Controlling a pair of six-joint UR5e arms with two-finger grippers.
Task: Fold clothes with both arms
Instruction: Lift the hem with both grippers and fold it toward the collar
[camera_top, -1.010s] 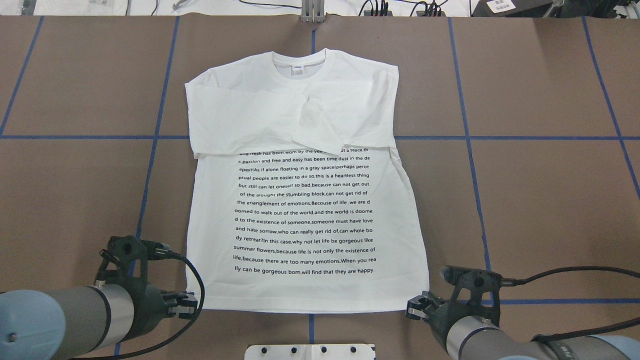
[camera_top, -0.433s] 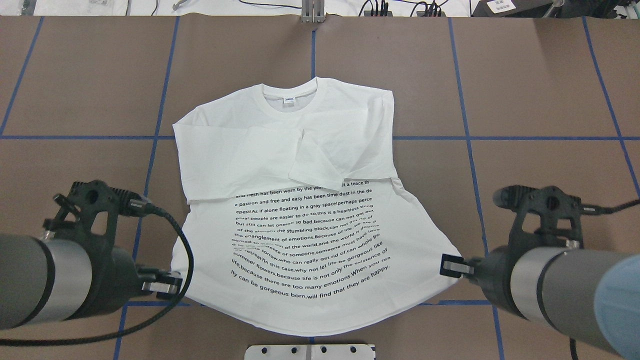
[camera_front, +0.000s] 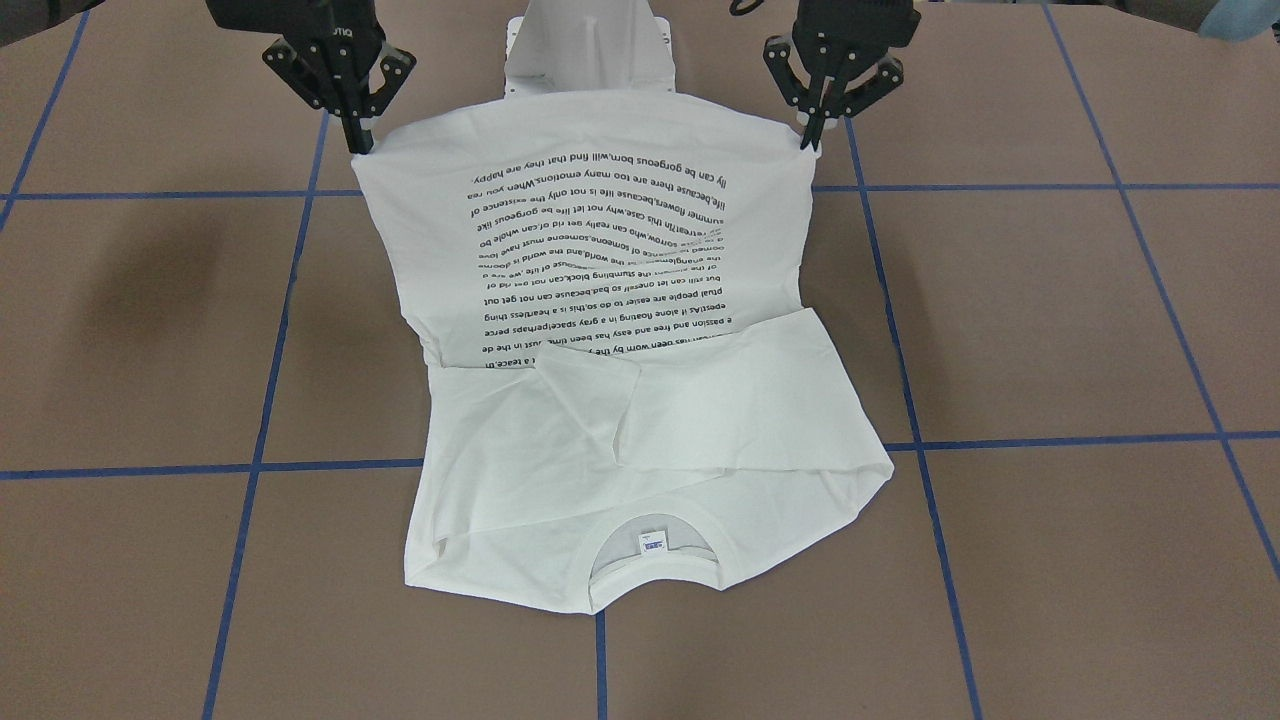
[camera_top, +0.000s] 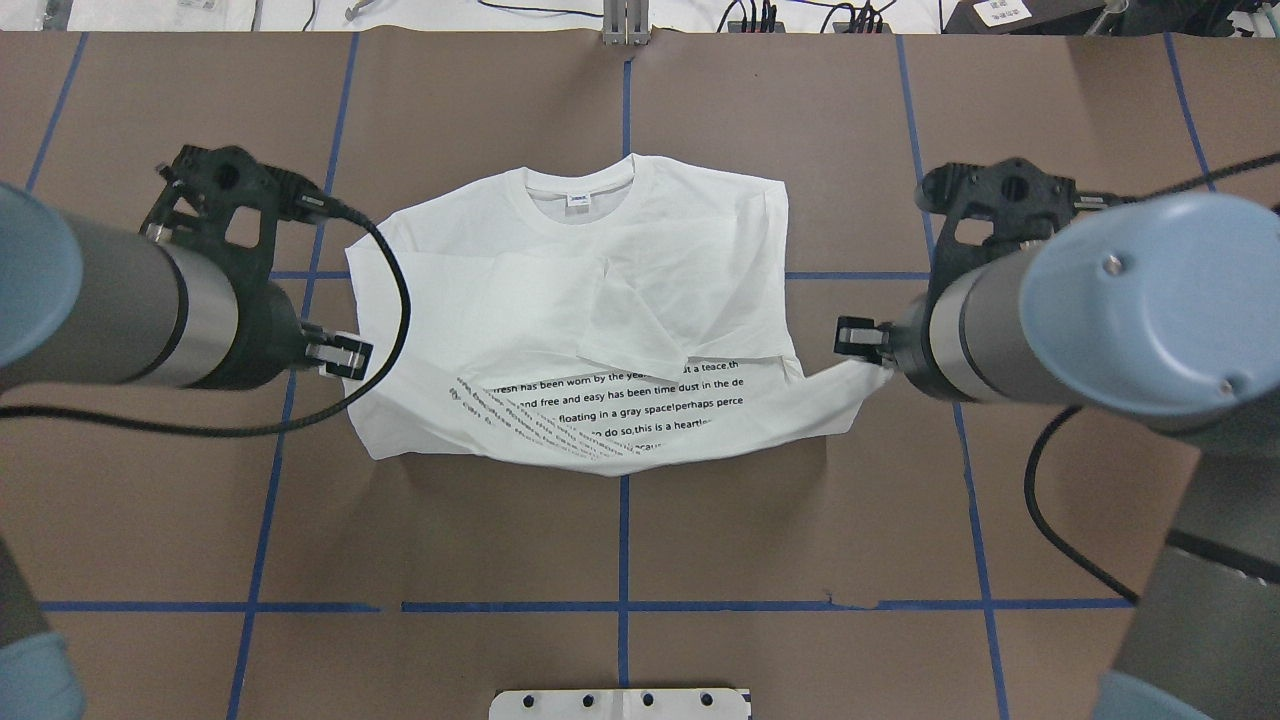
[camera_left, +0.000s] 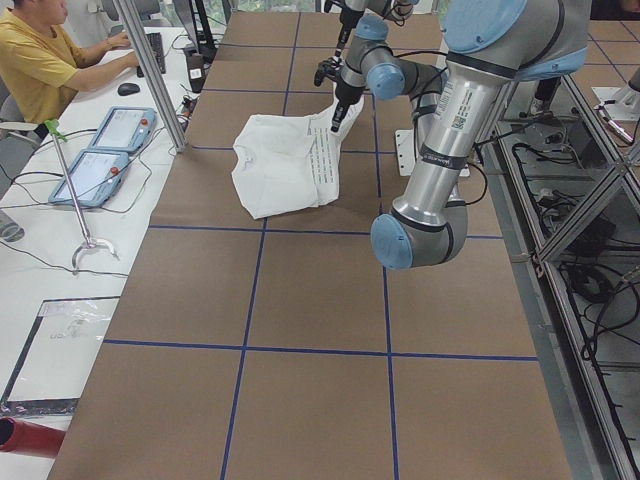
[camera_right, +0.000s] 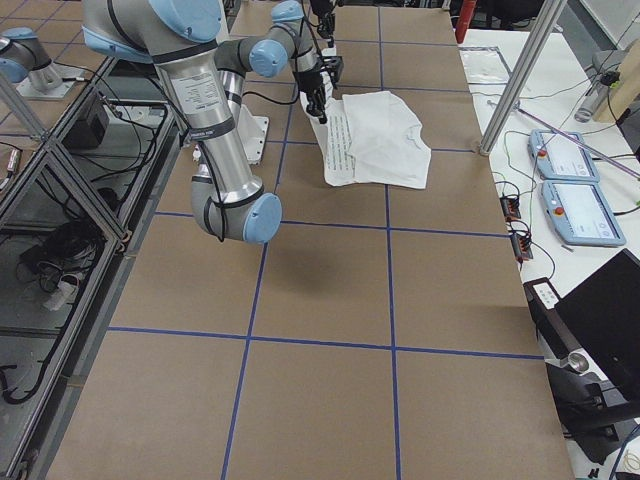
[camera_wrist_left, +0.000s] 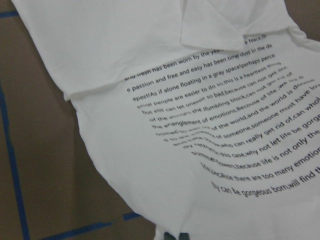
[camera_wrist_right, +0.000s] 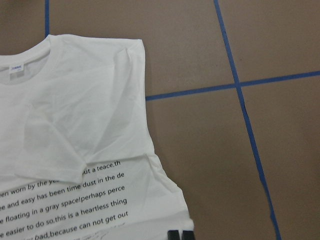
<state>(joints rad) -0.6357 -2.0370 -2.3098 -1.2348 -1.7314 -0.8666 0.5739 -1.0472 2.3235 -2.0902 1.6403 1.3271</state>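
The T-shirt's hem corner, now held raised above the table, will be let go by my left gripper on the T-shirt's shoulder, just inside the T-shirt's outer folded edge (camera_front: 858, 494).
The white T-shirt (camera_top: 600, 250) lies collar (camera_top: 578, 190) away from me, sleeves folded across the chest, with black printed text (camera_front: 610, 250) on its lower half. My left gripper (camera_top: 340, 357) is shut on the left hem corner, and my right gripper (camera_top: 858, 340) is shut on the right hem corner. Both hold the hem raised above the table, so the lower half slopes up from the chest. In the front-facing view the left gripper (camera_front: 812, 135) and right gripper (camera_front: 360, 140) pinch the top corners of the shirt (camera_front: 620, 420). The wrist views show the shirt's text (camera_wrist_left: 225, 140) and its side edge (camera_wrist_right: 75, 110).
The brown table carries a grid of blue tape lines (camera_top: 622, 606). A white base plate (camera_top: 620, 703) sits at the near edge. An operator (camera_left: 40, 60) and two teach pendants (camera_left: 105, 150) are beyond the far side, behind an aluminium post (camera_left: 150, 70).
Both grippers have risen with the hem corners and moved away from me toward the collar. The printed lower half has lifted off the table and now hangs between them.
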